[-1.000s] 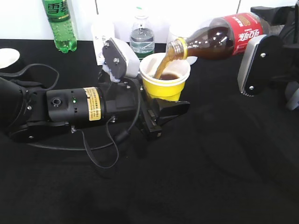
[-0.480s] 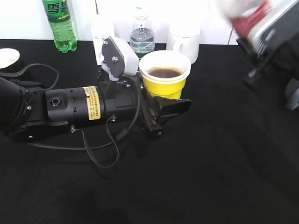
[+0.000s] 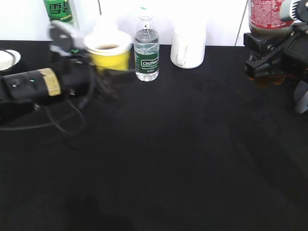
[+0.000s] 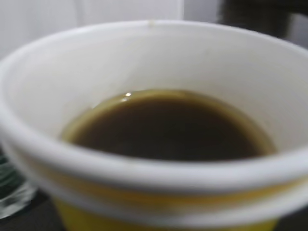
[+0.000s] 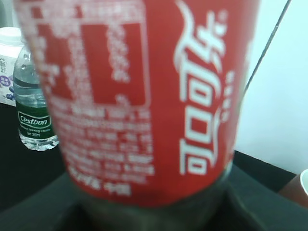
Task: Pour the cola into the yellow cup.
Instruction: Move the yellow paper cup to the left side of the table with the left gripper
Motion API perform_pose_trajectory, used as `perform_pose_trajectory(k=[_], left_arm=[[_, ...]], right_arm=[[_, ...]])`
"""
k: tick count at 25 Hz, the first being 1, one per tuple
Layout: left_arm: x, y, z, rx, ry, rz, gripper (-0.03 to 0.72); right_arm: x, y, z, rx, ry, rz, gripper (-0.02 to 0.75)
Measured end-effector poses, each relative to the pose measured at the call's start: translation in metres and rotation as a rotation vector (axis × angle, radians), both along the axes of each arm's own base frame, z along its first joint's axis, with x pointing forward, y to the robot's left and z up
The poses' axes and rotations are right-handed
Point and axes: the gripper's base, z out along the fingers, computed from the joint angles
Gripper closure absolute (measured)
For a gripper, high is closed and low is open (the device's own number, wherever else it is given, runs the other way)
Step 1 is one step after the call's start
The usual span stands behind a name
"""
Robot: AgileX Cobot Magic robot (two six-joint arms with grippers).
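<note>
My left gripper is to set the yellow cup down on the black cloth [image 3: 87, 114] in front of the green soda bottle.
The yellow cup [image 3: 109, 53] with a white rim holds dark brown liquid and sits in my left gripper [image 3: 103, 72] at the back left of the table. It fills the left wrist view [image 4: 154, 144]; the jaws are hidden under it. The cola [image 3: 263, 14], with its red label, stands upright in my right gripper [image 3: 269, 62] at the far right. Its top is cut off by the frame. The label fills the right wrist view [image 5: 139, 96].
A clear water bottle with a green label [image 3: 146, 50] and a white mug [image 3: 188, 45] stand at the back centre. A green soda bottle [image 3: 58, 9] is at the back left, and a black cup with a white inside [image 3: 7, 58] sits at the left edge. A black cloth covers the table [image 3: 168, 159].
The pouring has stopped. My right gripper swung the cola upright and back to the right. My left gripper carried the filled cup from the centre to the back left.
</note>
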Motion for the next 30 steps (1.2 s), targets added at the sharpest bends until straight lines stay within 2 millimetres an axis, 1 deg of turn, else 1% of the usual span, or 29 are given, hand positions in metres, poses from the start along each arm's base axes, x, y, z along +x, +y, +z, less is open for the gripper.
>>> perform_pose_trajectory(k=[1,3,5,9,10,13,18,21,24,25,28,30], left_arm=[[0.005,0.007,-0.005,-0.001,0.016,0.034,0.255],[0.011,0.015,-0.015,0.030,0.019,0.068,0.255],[0.015,0.019,-0.024,0.043,0.010,0.118,0.255],[0.019,0.020,-0.049,0.068,0.011,0.142,0.255],[0.021,0.022,-0.052,0.074,0.011,0.164,0.255],[0.014,0.027,-0.058,0.059,0.003,0.198,0.255],[-0.010,0.040,-0.072,0.030,0.008,0.265,0.255],[-0.013,0.041,-0.078,0.039,0.022,0.265,0.255],[-0.013,0.041,-0.078,0.039,0.022,0.267,0.251],[-0.013,0.041,-0.078,0.039,0.022,0.267,0.235],[-0.012,0.041,-0.077,0.032,0.012,0.272,0.116],[-0.017,0.043,-0.079,0.029,0.023,0.282,0.095]], right_arm=[[0.000,0.000,0.000,0.000,0.000,0.000,0.343],[0.000,0.000,0.000,0.000,0.000,0.000,0.343],[0.000,0.000,0.000,0.001,0.000,0.000,0.343],[0.000,0.000,0.000,0.001,0.000,0.000,0.343],[0.000,0.000,0.000,0.001,0.000,0.000,0.343],[0.000,0.000,0.000,0.001,0.000,0.000,0.344],[0.002,0.001,-0.005,-0.005,0.016,0.000,0.344],[0.003,0.001,-0.004,-0.004,0.011,-0.001,0.344],[0.003,0.001,-0.004,-0.003,0.007,-0.002,0.344],[0.003,0.001,-0.004,-0.003,0.007,-0.002,0.344],[0.003,0.001,-0.004,-0.002,0.006,-0.002,0.344],[0.003,0.001,-0.004,-0.002,0.006,-0.002,0.344]])
